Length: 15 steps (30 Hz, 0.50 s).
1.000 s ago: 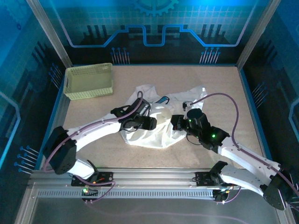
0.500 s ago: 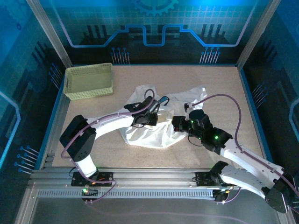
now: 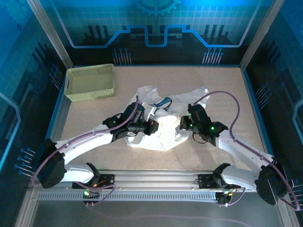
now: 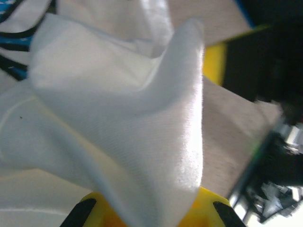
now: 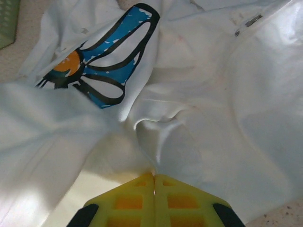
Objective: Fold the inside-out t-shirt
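The fingers of my right gripper are shut against the crumpled inside of the t-shirt, so I need to open them and pinch the t-shirt's loose edge [image 5: 81, 174] next to them before spreading it wide.
The white t-shirt [image 3: 163, 124] lies crumpled mid-table, its blue-and-dark graphic [image 3: 164, 101] facing up near the back edge of the heap. My left gripper [image 3: 152, 126] is at the heap's left side, shut on a raised fold of the t-shirt [image 4: 142, 118] that stands up from between its yellow fingers [image 4: 215, 201]. My right gripper [image 3: 182, 124] is at the heap's right side. In the right wrist view its fingers [image 5: 137, 196] are pressed together on a pinched ridge of the t-shirt [image 5: 163, 137], below the graphic [image 5: 106, 66].
A pale yellow-green lattice basket [image 3: 90, 81] stands at the back left; its corner [image 5: 7, 21] shows in the right wrist view. The tan table [image 3: 227, 90] is bordered by blue rails. The right arm's dark body [image 4: 277, 71] is close to the left gripper.
The left gripper has closed on a fold of the t-shirt and drawn back slightly toward the near left. The right gripper stayed shut on the cloth and shifted a little toward the back.
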### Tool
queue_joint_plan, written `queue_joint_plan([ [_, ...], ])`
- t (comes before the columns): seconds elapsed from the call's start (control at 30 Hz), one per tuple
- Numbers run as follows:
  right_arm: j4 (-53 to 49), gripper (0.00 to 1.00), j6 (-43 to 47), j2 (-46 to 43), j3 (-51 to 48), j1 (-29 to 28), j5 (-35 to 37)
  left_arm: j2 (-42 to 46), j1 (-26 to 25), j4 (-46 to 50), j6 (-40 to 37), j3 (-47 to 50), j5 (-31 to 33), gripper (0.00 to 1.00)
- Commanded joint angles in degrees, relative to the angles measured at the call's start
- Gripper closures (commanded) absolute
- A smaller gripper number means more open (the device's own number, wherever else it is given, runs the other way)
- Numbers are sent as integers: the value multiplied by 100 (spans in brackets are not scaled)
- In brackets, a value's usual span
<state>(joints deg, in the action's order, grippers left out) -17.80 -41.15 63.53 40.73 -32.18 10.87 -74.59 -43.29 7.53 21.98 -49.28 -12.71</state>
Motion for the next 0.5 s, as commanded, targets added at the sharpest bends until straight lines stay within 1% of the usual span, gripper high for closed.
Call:
queue_joint_plan([
  [0.0,-235,99,322,-27,339,165,-31,21,48,-480,-277,181,-996,100],
  [0.1,-410,76,664,-199,477,161,-24,-104,88,-428,-289,110,-1081,100],
  [0.17,-434,58,1088,-354,495,96,-150,-174,147,-431,-261,50,-1093,100],
  [0.23,-490,47,1503,-467,480,1,-265,-226,250,-461,-220,2,-1138,100],
  [0.27,-535,43,1707,-527,460,-56,-277,-257,297,-469,-217,-28,-1178,100],
  [0.33,-641,40,1999,-582,424,-140,-250,-284,350,-437,-233,-81,-1200,100],
  [0.47,-636,40,2493,-852,245,-317,-325,-284,498,-386,-208,-126,-1250,100],
])
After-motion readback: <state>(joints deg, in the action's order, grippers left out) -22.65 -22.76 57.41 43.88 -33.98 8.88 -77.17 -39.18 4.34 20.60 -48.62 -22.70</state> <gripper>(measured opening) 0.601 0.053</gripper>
